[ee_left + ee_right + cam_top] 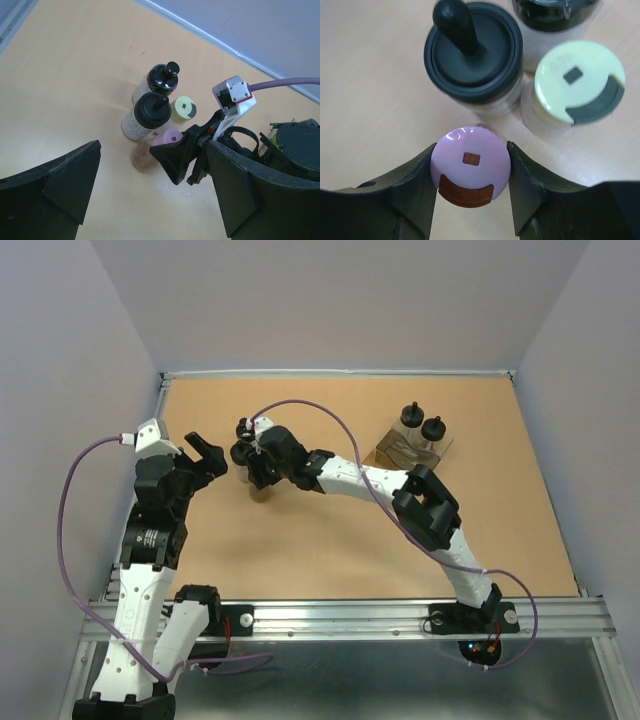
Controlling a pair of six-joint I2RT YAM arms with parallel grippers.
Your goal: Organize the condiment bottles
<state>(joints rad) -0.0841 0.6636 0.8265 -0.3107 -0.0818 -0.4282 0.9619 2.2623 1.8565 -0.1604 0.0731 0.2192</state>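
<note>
I need to use my right gripper to set the pink-capped bottle down in the box section (422,459) in front of the nearer black-capped bottle.
Several small clear condiment bottles stand close together at the table's mid-left. In the right wrist view I see a pink-capped bottle (471,165), a black-capped bottle (472,50) and a yellow-green-capped bottle (580,82). My right gripper (471,156) is shut on the pink cap, one finger on each side. In the left wrist view the pink-capped bottle (167,138) leans beside two black-capped bottles (152,110) (162,80) and the yellow-green-capped one (183,109). My left gripper (150,200) is open and empty, just left of the group (243,440).
An amber-tinted clear box (410,450) sits at the back right with two black-capped bottles (412,415) (433,428) at it. The right arm (430,510) stretches across the table's middle. Grey walls close in the table on three sides.
</note>
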